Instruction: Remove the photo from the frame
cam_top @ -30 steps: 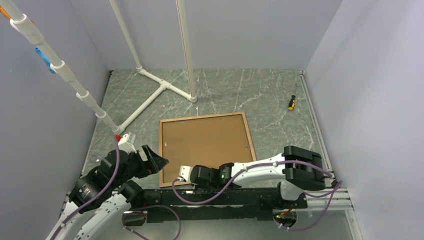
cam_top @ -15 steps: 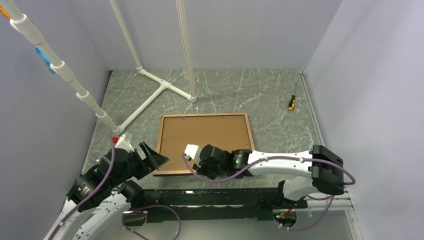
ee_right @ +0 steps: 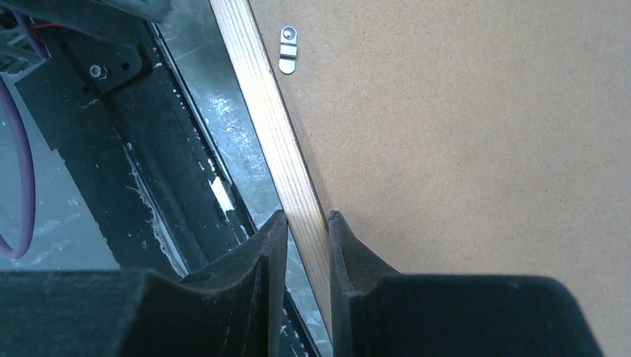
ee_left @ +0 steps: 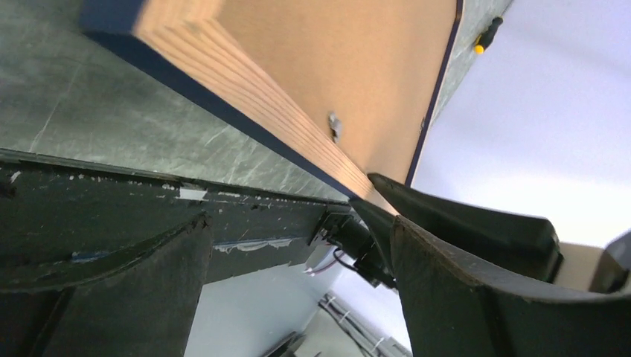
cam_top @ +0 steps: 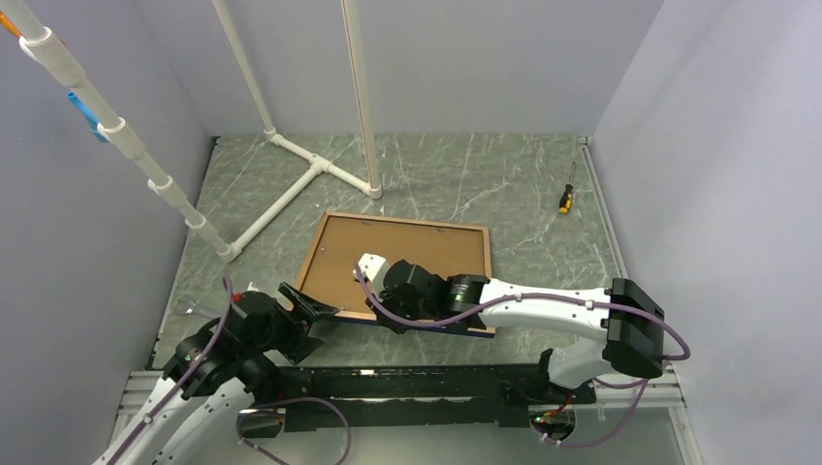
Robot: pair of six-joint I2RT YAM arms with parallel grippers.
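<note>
My right gripper is pinching the frame's near rail from above. It should open and grab the rail from its blue outer side (cam_top: 353, 321) before it tips the frame up.
The frame (cam_top: 405, 221) lies face down, its brown backing board (cam_top: 417, 247) up, its near edge raised off the table. The photo is hidden under the board. My right gripper (cam_top: 376, 305) is shut on the frame's near rail; in the right wrist view its fingers (ee_right: 306, 219) pinch the pale wood rail (ee_right: 268, 126) beside the board (ee_right: 461, 149). My left gripper (cam_top: 315, 308) is open at the frame's near left corner. In the left wrist view the rail (ee_left: 245, 97) runs down against one finger (ee_left: 461, 275), and the gripper (ee_left: 298, 282) holds nothing.
A white pipe structure (cam_top: 300, 179) stands at the back left. A yellow-handled screwdriver (cam_top: 565, 199) lies at the back right. Small metal turn clips (ee_right: 288, 50) sit on the board. The black mounting rail (cam_top: 407, 383) runs along the near edge. Walls close three sides.
My right gripper has lifted the frame's near edge and carried it away from the bases, tilting the frame. My left gripper has come down over the near left corner.
</note>
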